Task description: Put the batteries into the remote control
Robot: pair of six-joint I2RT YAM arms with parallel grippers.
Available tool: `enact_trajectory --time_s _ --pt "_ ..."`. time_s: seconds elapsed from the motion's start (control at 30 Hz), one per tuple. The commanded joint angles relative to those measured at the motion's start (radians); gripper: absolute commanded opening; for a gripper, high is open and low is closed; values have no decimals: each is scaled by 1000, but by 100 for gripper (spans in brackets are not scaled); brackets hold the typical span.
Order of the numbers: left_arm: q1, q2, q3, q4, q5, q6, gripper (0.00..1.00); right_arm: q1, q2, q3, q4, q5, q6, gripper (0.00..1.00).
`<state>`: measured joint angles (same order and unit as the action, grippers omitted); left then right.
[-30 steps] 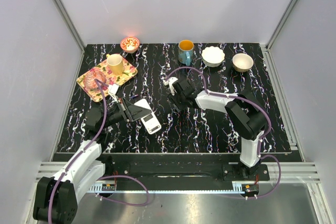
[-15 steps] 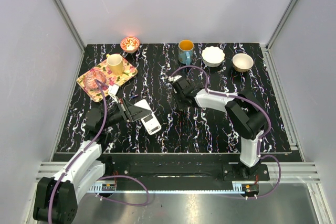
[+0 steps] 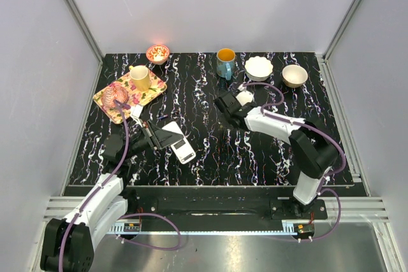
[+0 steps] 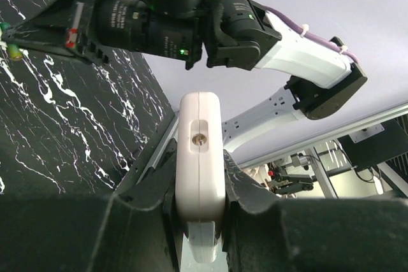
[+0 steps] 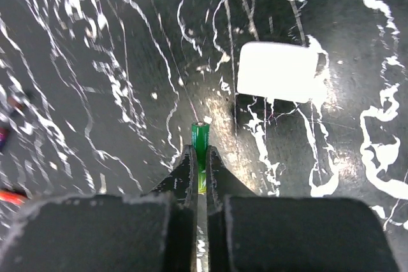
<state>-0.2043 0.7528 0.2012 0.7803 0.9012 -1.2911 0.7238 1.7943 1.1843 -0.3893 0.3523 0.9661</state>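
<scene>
I can see the greenish battery poking out lengthwise beyond the fingers of my right gripper, so next I set it down and grab it by both ends (image 5: pixel 200 125) before loading it.
My left gripper (image 3: pixel 172 139) is shut on the white remote control (image 3: pixel 184 150), gripping its long sides left of centre. In the left wrist view the remote (image 4: pixel 199 151) stands end-on between my fingers. My right gripper (image 3: pixel 225 103) is shut on the greenish battery (image 5: pixel 201 137), which sticks out past the fingertips above the table. The right gripper (image 4: pixel 76 23) also shows in the left wrist view, beyond the remote. A white reflection shows on the table just past the battery. A reddish blur (image 5: pixel 5 133) at the left edge may be the other battery; I cannot tell.
A floral tray (image 3: pixel 111 107) with a yellow cup (image 3: pixel 141 78) and a pink glass stands at the back left. A small patterned bowl (image 3: pixel 157 53), a blue mug (image 3: pixel 225 63) and two white bowls (image 3: pixel 259 68) (image 3: pixel 294 76) line the back edge.
My right gripper has moved right and a little back with the battery, and its wrist has turned. My left gripper and the remote have barely moved.
</scene>
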Motion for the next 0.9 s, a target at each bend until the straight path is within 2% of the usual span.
enact_trajectory --time_s 0.0,0.03,0.1,0.2,0.4,0.43,0.6,0.67,0.7,0.87 --pt "-7 -17 -3 65 -61 1 0 -7 -41 -6 -60 171 348 0" --pt "-9 -15 -2 65 -64 0 0 -7 -9 3 -95 166 377 0" --pt "-10 -13 -2 65 -67 -2 0 -6 28 38 -92 124 346 0" --pt "-10 -13 -5 62 -68 -2 0 -7 106 104 -183 108 315 0" --pt "-10 -10 -23 50 -87 0 0 -6 91 43 -233 103 519 0" --pt "-10 -7 -26 51 -88 -2 0 -6 79 37 -256 106 592 0" --pt "-12 -12 -28 53 -94 -10 0 -7 57 -29 -221 76 738 0" --pt "-12 -20 -32 47 -97 -11 0 -6 71 -12 -240 57 769 4" --pt "-12 -23 -34 43 -99 -13 0 -4 83 -11 -244 31 798 11" --pt "-12 -44 -42 30 -102 -17 0 3 131 32 -246 -1 795 27"
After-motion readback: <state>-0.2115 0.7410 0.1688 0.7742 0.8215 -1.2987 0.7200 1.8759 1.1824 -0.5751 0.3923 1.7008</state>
